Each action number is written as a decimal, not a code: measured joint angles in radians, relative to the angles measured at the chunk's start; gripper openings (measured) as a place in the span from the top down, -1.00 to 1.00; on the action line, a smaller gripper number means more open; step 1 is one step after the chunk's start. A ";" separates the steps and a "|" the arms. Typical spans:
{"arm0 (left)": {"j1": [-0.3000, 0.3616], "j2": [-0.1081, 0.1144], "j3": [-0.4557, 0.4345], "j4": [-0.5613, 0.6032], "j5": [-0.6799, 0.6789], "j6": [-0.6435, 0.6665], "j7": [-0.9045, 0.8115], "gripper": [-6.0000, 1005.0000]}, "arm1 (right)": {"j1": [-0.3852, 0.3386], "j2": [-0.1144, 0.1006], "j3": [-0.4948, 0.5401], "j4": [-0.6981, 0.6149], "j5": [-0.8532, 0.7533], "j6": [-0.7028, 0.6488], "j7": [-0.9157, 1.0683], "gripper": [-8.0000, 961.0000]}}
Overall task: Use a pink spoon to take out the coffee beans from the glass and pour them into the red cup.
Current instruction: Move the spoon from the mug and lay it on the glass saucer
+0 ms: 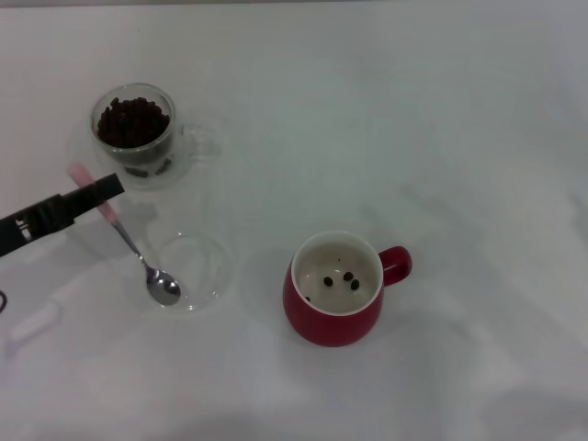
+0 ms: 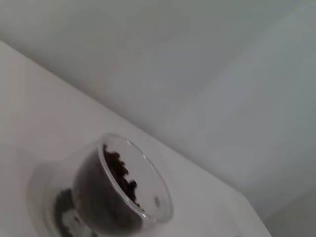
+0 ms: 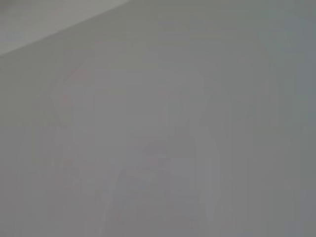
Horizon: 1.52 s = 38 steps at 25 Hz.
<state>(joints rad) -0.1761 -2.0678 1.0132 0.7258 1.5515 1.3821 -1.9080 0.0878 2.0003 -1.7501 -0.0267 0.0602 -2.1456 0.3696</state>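
I need to use my left gripper to lay the pink spoon across the clear glass dish (image 1: 189, 253), with the spoon's handle toward the glass.
The pink spoon (image 1: 126, 238) is held slanted, its metal bowl over the left edge of a shallow clear glass dish (image 1: 207, 266). My left gripper (image 1: 103, 191) reaches in from the left and crosses the pale pink handle, shut on it. The glass (image 1: 135, 133), full of coffee beans (image 1: 133, 121), stands just behind the gripper; it also shows in the left wrist view (image 2: 116, 197). The red cup (image 1: 335, 312) stands to the right with its handle pointing right and a few coffee beans (image 1: 342, 278) on its cream bottom. My right gripper is out of view.
The white table (image 1: 441, 138) carries only the glass, the dish and the red cup. The right wrist view shows only a plain grey surface.
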 joint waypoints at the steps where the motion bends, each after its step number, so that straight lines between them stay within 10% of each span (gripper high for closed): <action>1: 0.001 0.000 -0.009 0.000 0.000 0.000 0.002 0.74 | -0.005 0.000 0.000 0.000 0.000 0.000 0.000 -0.26; 38: -0.162 -0.006 -0.059 -0.275 0.007 -0.089 0.137 0.74 | 0.011 0.000 0.000 0.001 -0.006 0.011 0.002 -0.26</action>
<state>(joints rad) -0.3378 -2.0734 0.9539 0.4509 1.5585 1.2927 -1.7709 0.0987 2.0005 -1.7501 -0.0261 0.0543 -2.1350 0.3713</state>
